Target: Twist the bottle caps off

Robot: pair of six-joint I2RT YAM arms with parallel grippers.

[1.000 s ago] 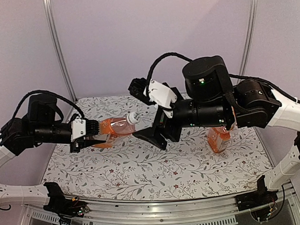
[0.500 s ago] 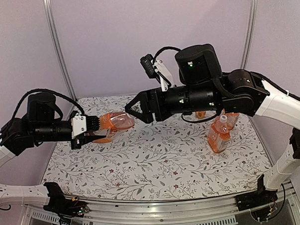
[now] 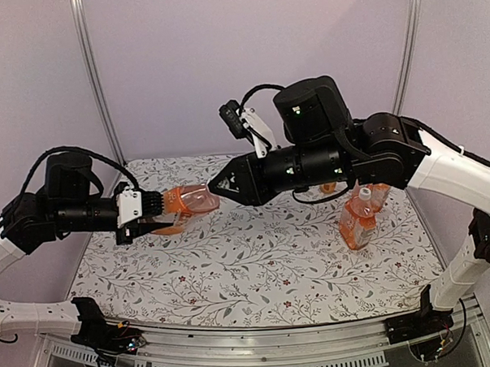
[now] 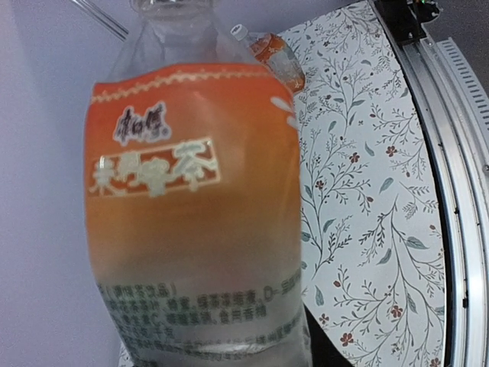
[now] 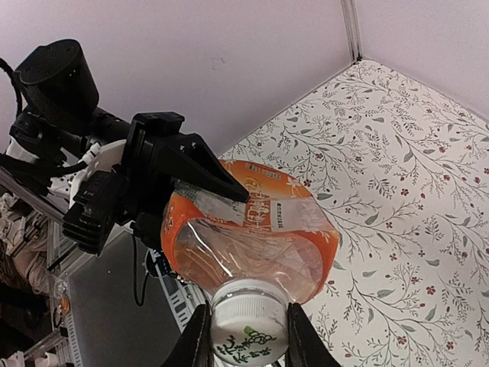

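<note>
I will set the white cap on the bare table (image 3: 257,281) near the front rail's middle with my right gripper. The cap is now between that gripper's fingers.
A squat bottle (image 3: 189,202) of orange drink is held tilted above the left of the table, neck pointing up and to the right. My left gripper (image 3: 159,210) is shut on its labelled body (image 4: 191,214); in the right wrist view its black fingers (image 5: 195,168) press on the label. My right gripper (image 3: 217,185) meets the neck from the right and hides the cap in the top view. The right wrist view shows the white bottle cap (image 5: 246,325) between my right gripper's (image 5: 246,340) two fingers, which touch it on both sides.
Three more bottles (image 3: 356,221) (image 3: 379,195) stand at the table's right, the nearest one with a white cap (image 3: 362,193). Another bottle (image 4: 273,60) shows behind the held one in the left wrist view. A metal rail (image 3: 261,355) runs along the front edge.
My right gripper turned beside the neck, came onto the cap and closed on it. The left gripper has kept the bottle in place.
</note>
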